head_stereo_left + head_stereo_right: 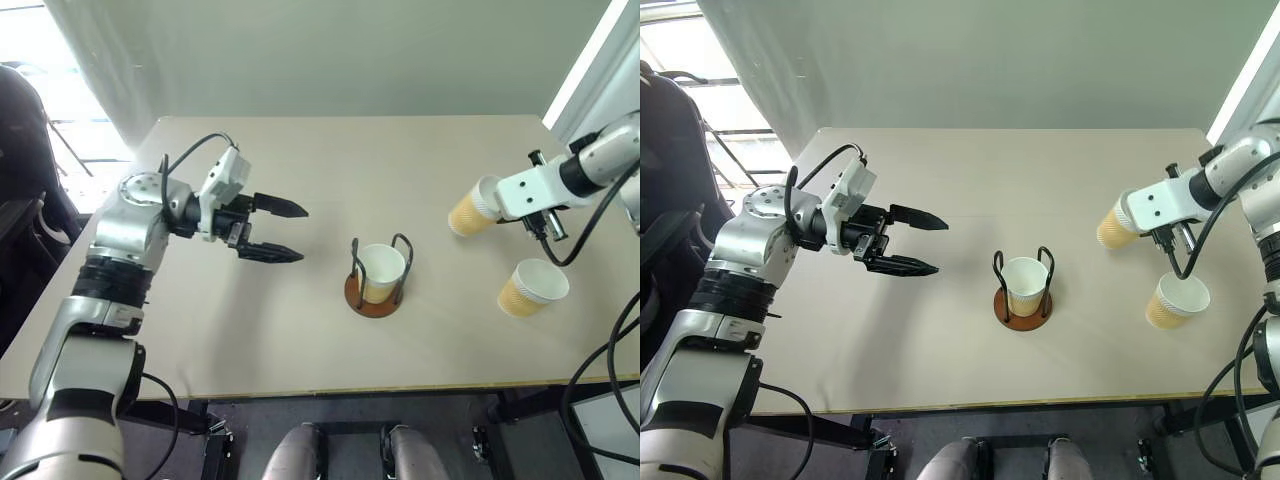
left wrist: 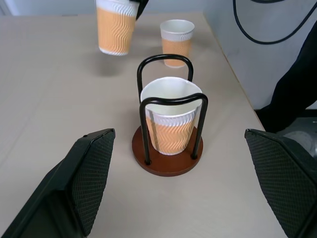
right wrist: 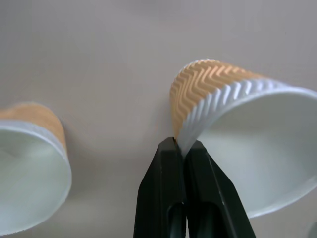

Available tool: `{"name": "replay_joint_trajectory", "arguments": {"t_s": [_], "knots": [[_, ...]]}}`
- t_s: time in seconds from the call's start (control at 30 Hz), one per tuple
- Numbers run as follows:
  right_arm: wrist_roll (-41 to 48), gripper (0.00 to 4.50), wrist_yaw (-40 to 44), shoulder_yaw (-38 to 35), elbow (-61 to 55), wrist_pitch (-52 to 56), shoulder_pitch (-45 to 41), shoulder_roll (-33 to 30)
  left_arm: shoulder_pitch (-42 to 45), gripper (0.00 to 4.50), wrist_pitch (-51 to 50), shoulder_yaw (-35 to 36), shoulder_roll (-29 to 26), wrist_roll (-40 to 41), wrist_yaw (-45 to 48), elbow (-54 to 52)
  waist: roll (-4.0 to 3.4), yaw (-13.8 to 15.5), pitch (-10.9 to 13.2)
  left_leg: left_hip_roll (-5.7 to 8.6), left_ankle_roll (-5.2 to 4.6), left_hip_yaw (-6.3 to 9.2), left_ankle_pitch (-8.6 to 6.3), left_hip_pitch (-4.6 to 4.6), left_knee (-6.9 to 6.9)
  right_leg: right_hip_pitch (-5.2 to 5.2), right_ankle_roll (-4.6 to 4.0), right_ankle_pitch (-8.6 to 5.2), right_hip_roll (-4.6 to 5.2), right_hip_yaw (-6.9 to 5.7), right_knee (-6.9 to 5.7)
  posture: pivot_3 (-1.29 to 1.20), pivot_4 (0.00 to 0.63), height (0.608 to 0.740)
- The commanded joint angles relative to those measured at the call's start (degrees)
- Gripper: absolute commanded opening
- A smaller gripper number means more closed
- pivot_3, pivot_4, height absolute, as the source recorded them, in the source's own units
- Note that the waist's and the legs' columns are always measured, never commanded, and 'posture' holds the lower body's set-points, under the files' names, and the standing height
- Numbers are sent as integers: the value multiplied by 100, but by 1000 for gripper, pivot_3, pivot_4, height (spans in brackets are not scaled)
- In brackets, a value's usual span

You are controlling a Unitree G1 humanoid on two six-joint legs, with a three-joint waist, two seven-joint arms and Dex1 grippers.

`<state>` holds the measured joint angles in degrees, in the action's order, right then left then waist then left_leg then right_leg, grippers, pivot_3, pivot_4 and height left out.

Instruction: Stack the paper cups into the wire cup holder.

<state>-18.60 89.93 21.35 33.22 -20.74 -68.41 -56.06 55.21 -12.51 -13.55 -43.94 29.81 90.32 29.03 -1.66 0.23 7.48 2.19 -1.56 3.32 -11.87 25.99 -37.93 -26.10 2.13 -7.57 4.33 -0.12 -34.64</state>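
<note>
The paper cup in my right gripper, now hanging tilted above the table, will be let go inside the upright cup (image 1: pixel 382 268) between the black loops of the wire holder.
The wire cup holder (image 1: pixel 372 300) stands at mid-table, its black loops around one upright paper cup (image 1: pixel 381 268). To its left, level with it and a hand's width away, my left gripper (image 1: pixel 300 233) hovers open and empty, pointing at the holder (image 2: pixel 168 166). At the right, my right gripper (image 3: pixel 181 146) is shut on the rim of a second paper cup (image 1: pixel 468 211). That cup hangs tilted above the table with its base toward the holder. A third paper cup (image 1: pixel 530 288) stands upright on the table below and in front of my right gripper.
The beige table (image 1: pixel 300 150) runs to a wall at the back. Its front edge lies close below the holder. A black chair (image 1: pixel 20 150) stands beyond the left edge. Black cables (image 1: pixel 600 330) hang off the right arm near the table's right corner.
</note>
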Motion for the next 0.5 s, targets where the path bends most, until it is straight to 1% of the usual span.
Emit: {"name": "replay_joint_trajectory", "arguments": {"t_s": [0.03, 0.13, 0.2, 0.3, 0.4, 0.5], "knots": [[433, 17, 256, -245, -1125, 549, -39, -223, 236, 4500, 285, -167, -42, 201, 218, 140, 0, 1, 0, 0, 0, 0, 0, 0, -1, 0, 0, -1, 0, 0, 1, 0, 150, 740], [723, 17, 257, -147, -1823, 949, -8, -348, 300, 4500, 489, -369, -12, 267, 218, 329, 0, 3, 0, 1, -3, 1, 2, 1, -2, 2, 0, -2, -1, 0, 6, 0, 150, 740], [1010, 17, 257, -16, -2472, 1372, -1, -451, 350, 4500, 739, -494, 12, 320, 218, 538, -1, 4, 1, 1, -5, 1, 4, 3, -2, 2, 1, -7, -1, 1, 7, 0, 150, 740], [1312, 17, 257, 151, -3144, 1954, -99, -471, 404, 4500, 1062, -663, 24, 406, 218, 804, -1, -2, 1, 1, -23, 1, 17, 2, -2, 2, 4, -19, -3, 1, 6, 0, 150, 740], [1443, 17, 257, 278, -3468, 2343, -240, -365, 469, 4500, 1382, -853, 4, 412, 218, 1000, -1, -6, 1, 1, -25, 1, 20, 2, -2, 2, 6, -22, -4, 1, 5, 0, 150, 740], [1490, 17, 257, 349, -3591, 2524, -268, -264, 732, 4500, 1366, -991, -26, 500, 218, 1202, 4, -6, 4, 2, -40, 1, 31, 5, -5, 1, 6, -22, -4, 2, 4, 0, 150, 740]]}}
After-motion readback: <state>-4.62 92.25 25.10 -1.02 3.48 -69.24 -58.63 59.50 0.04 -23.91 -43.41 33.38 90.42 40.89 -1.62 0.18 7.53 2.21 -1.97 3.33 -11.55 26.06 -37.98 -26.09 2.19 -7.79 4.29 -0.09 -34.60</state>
